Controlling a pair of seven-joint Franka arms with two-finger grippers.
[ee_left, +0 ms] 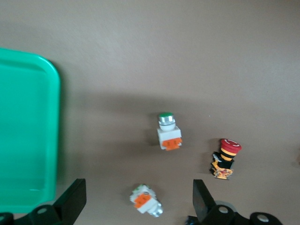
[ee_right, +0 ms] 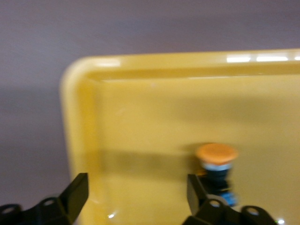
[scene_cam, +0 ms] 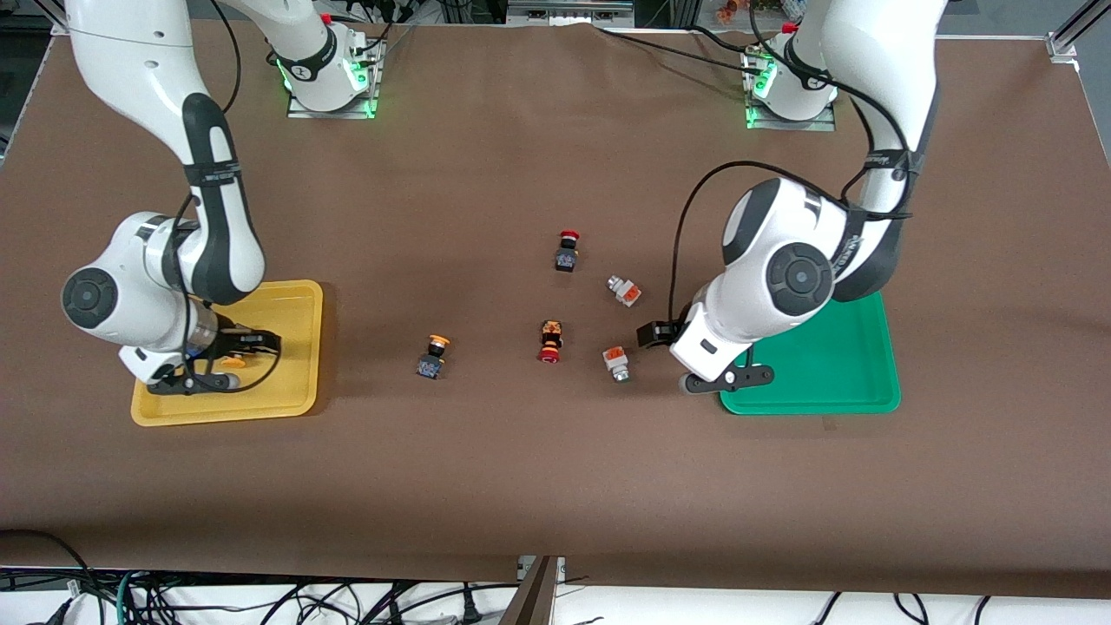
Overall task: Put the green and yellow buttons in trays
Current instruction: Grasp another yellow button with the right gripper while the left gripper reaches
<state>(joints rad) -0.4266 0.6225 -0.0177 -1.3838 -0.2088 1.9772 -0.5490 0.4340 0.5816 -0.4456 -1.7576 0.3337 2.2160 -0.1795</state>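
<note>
The robot's left gripper should grip the orange end (scene_cam: 614, 354) (ee_left: 172, 143) of the nearer green button, the one next to the red-capped switch with the orange body.
My right gripper (scene_cam: 198, 382) (ee_right: 136, 197) hangs open over the yellow tray (scene_cam: 299, 299) (ee_right: 140, 117) with nothing between its fingers. A yellow-capped button (ee_right: 215, 166) (scene_cam: 233, 363) lies in that tray just beside one finger. My left gripper (scene_cam: 727, 378) (ee_left: 136, 201) is open above the table beside the green tray (scene_cam: 855, 356) (ee_left: 28, 131). A white-grey green button (ee_left: 146, 202) (scene_cam: 615, 363) shows between its fingers, untouched. A second green button (ee_left: 168, 133) (scene_cam: 623, 290) lies farther from the front camera. Another yellow-capped button (scene_cam: 432, 356) lies mid-table.
Two red-capped switches lie on the brown table: one with an orange body (scene_cam: 549, 341) (ee_left: 225, 157) beside the nearer green button, one with a dark body (scene_cam: 566, 252) farther from the front camera. Both arm bases stand along the table's back edge.
</note>
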